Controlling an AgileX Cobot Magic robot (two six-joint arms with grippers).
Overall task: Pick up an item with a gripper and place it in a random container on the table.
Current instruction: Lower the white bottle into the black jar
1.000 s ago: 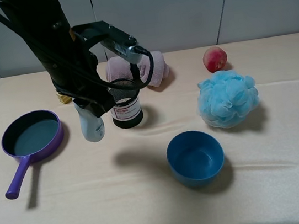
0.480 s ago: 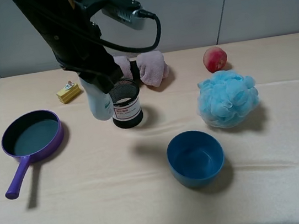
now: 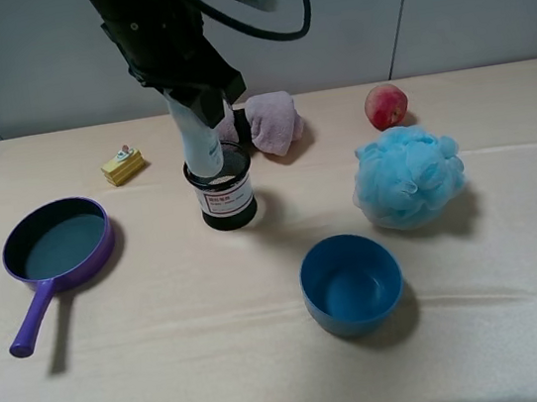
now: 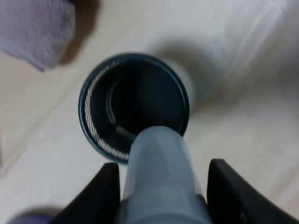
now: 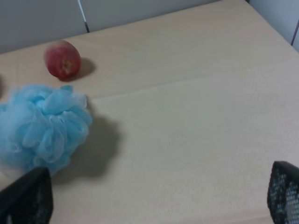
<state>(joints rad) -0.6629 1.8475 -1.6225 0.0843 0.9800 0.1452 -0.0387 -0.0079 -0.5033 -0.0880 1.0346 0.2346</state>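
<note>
Next, I let go of the white bottle with my left gripper inside the black mesh cup (image 3: 222, 168) (image 4: 135, 106), in front of the pink towel. The bottle now hangs tilted at the cup's rim.
My left gripper (image 3: 196, 99) is shut on the white bottle (image 3: 203, 145), which hangs tilted with its lower end at the rim of the black mesh cup (image 3: 226, 197). The cup stands on the beige table (image 3: 173, 374), white label with red text facing front. In the left wrist view the bottle (image 4: 159, 182) sits between the black fingers (image 4: 105, 196) of the left gripper (image 4: 163, 165), its end over the near edge of the cup's (image 4: 100, 135) opening. The bottle's cap is hidden. My right gripper (image 5: 156, 196) is open and empty over bare table, out of the exterior view.
A purple pan (image 3: 60, 245) lies at the left and a yellow slice of cake (image 3: 122, 165) behind it. A pink towel (image 3: 272, 120) is behind the cup. A blue bowl (image 3: 350, 284) is at front centre. A blue loofah (image 3: 408, 176) and a peach (image 3: 386, 105) are at the right.
My left arm has carried the bottle up and to the right, from beside the cup's left side to over its opening. Nothing else has moved.
</note>
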